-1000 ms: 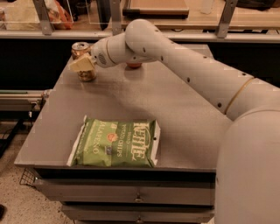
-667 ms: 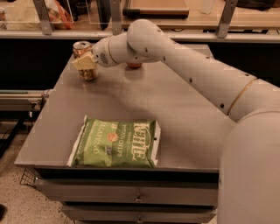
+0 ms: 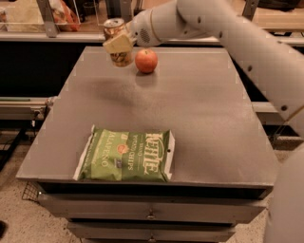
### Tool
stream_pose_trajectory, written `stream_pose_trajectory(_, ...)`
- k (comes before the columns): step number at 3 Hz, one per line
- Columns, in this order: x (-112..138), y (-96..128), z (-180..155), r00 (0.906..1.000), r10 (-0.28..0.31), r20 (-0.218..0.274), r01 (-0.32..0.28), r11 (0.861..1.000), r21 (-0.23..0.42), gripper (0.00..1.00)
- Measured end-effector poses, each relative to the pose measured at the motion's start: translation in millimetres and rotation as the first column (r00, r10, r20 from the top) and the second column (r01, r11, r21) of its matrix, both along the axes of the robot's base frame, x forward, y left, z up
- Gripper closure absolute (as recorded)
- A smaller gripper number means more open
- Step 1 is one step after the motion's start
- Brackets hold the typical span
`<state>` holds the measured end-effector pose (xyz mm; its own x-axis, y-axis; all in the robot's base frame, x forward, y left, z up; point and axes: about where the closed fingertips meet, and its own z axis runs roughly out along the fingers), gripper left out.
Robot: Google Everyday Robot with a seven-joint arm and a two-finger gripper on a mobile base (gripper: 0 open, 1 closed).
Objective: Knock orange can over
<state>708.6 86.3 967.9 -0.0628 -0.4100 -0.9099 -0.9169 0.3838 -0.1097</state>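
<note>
Next, I set the orange can down on the grey table (image 3: 144,89), between the apple and the green chips bag.
The orange can (image 3: 115,27) is held above the far left of the grey table (image 3: 199,118), looking upright or slightly tilted, with its silver top showing. My gripper (image 3: 118,43) is right against the can's front, and its pale tip covers the can's middle. The arm reaches in from the upper right. The can's base is off the table.
A red-orange apple (image 3: 146,60) sits just right of the can, close to it. A green chips bag (image 3: 126,154) lies flat near the table's front edge. A shelf with bags (image 3: 61,14) runs behind the table. Drawers (image 3: 152,216) are below the front edge.
The gripper and can now sit farther right and higher in view. The arm has risen off the table, uncovering the apple. The chips bag has not moved on the table.
</note>
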Motion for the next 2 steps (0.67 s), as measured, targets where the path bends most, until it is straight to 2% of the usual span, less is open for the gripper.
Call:
stream_pose_trajectory(1, -16.2, -37.7, 19.8, 0.9991, 0.041, -0.009, -0.042, 0.996, -0.078, 1.0)
stream_pose_trajectory(2, -41.0, -59.3, 9.5, 0.9902, 0.125, -0.062, -0.134, 0.974, -0.183, 1.0)
